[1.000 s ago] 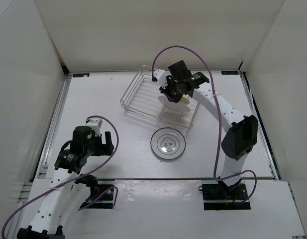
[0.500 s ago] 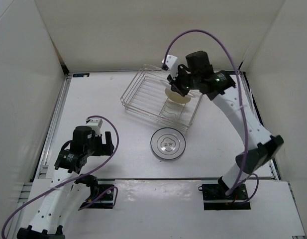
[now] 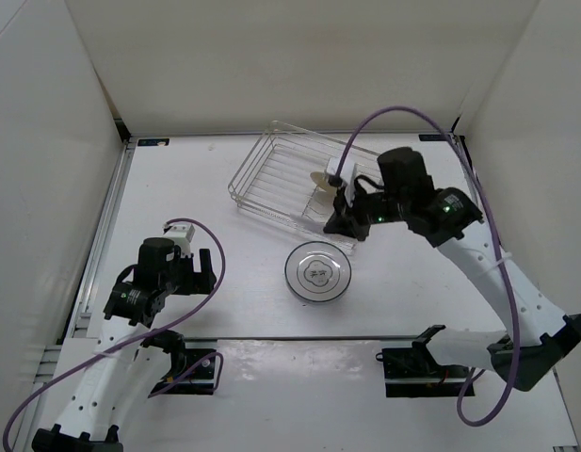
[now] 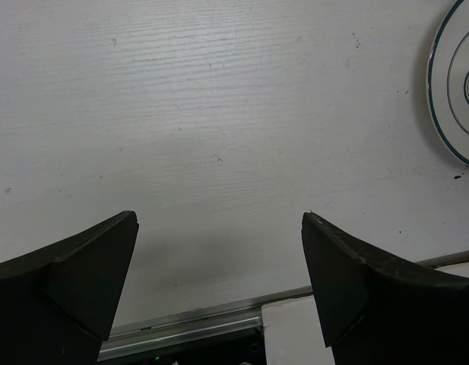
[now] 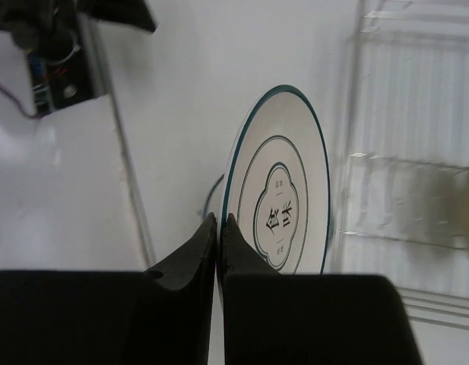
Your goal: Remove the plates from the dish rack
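Note:
The plate in my right gripper should be released on top of the white ringed plate [image 3: 319, 270] in front of the rack. The held plate is now on edge above the table.
The dish rack [image 3: 271, 174] stands at the back middle of the table. A tan plate [image 3: 320, 181] stands in its right part and shows blurred in the right wrist view [image 5: 447, 205]. One white ringed plate [image 3: 315, 273] lies flat on the table in front of the rack; its edge shows in the left wrist view [image 4: 456, 84]. My right gripper [image 3: 335, 222] [image 5: 219, 222] is shut on the rim of a second white ringed plate [image 5: 283, 198], held on edge above the table beside the rack's near right corner. My left gripper [image 3: 203, 273] [image 4: 219, 228] is open and empty, low over bare table at the left.
The rack's wire side [image 5: 401, 152] is close on the right of the held plate. The table's front rail [image 4: 188, 327] lies under my left gripper. White walls enclose the table on the left, back and right.
My right arm has swung from inside the rack toward the front, bringing the white plate out past the rack's near edge. The tan plate stays in the rack. The left arm has not moved.

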`<state>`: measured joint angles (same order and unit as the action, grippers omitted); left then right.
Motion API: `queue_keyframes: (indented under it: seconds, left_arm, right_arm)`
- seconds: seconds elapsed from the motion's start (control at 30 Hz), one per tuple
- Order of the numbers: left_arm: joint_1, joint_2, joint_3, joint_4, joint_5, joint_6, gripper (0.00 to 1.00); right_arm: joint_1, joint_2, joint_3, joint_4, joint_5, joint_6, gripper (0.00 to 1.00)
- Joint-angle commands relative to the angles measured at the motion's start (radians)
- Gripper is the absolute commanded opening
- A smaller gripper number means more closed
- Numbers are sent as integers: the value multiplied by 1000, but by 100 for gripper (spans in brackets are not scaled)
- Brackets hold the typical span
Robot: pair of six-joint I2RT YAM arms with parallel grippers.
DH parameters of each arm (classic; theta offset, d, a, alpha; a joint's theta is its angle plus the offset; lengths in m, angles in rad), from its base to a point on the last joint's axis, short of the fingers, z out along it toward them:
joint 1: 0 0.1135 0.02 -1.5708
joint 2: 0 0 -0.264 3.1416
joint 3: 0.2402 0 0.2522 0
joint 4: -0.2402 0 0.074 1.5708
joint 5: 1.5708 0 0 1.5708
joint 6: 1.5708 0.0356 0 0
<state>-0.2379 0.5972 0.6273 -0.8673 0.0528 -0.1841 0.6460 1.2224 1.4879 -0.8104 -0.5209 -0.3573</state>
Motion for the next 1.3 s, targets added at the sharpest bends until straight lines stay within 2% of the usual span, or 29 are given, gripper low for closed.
queue_keyframes:
  seconds: [0.0, 0.17, 0.43, 0.67, 0.93, 1.2, 1.27]
  left_arm:
    - [-1, 3, 12, 16, 16, -2, 100]
    - [-1, 7, 15, 16, 18, -2, 100]
    - [-5, 10, 11, 14, 16, 0, 100]
    - [-1, 18, 12, 16, 18, 0, 100]
    - [-3, 19, 15, 14, 16, 2, 100]
    - [-1, 13, 12, 16, 19, 0, 100]
    - [-3, 15, 14, 13, 21, -2, 100]
  right_arm:
    - [33, -55, -121, 43, -129, 38, 0]
    - [84, -86, -251, 54, -105, 40, 0]
    - [165, -100, -462, 269, 143, 70, 0]
    - [196, -98, -503, 358, 292, 64, 0]
    - [221, -52, -528, 435, 375, 57, 0]
    - [267, -38, -632, 539, 510, 86, 0]
    - [274, -32, -634, 522, 513, 90, 11]
